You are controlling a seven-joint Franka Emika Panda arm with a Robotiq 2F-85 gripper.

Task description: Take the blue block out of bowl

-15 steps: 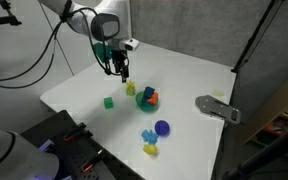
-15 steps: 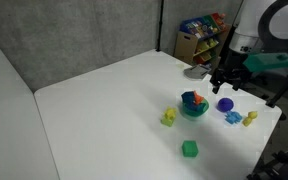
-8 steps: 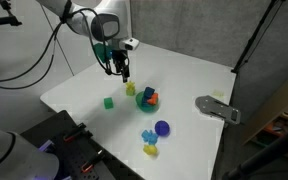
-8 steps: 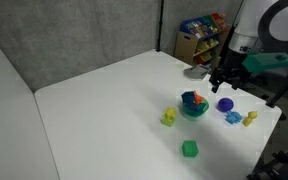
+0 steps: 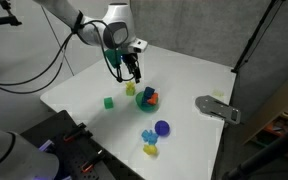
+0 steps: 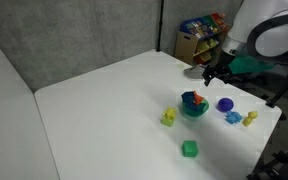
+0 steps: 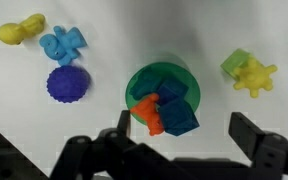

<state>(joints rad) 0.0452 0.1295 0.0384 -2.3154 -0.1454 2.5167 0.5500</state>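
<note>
My gripper should close on the outer end (image 5: 149, 90) (image 7: 182, 122) of the blue block that leans over the rim of the green bowl, next to the orange toy.
The small green bowl (image 7: 184, 76) sits on the white table and shows in both exterior views (image 5: 145, 103) (image 6: 193, 110). Inside it lies the dark teal-blue block (image 7: 180, 116) next to an orange toy (image 7: 149, 112). The block also shows in an exterior view (image 6: 191, 98). My gripper (image 7: 182, 138) is open and empty, hovering above the bowl with its fingers spread, still high above the block. In the exterior views it (image 5: 131, 72) (image 6: 210, 78) hangs above and just behind the bowl.
A dark blue-purple round object (image 7: 66, 84) (image 5: 162, 127), a light blue piece (image 7: 62, 43) with a yellow toy (image 7: 20, 30), a yellow-green toy (image 7: 250, 72) and a light green cube (image 5: 109, 102) (image 6: 189, 149) lie around the bowl. A grey bracket (image 5: 217, 107) sits at the table edge.
My gripper has moved from beside the bowl toward a spot over it and has lowered slightly. The objects on the table have not moved.
</note>
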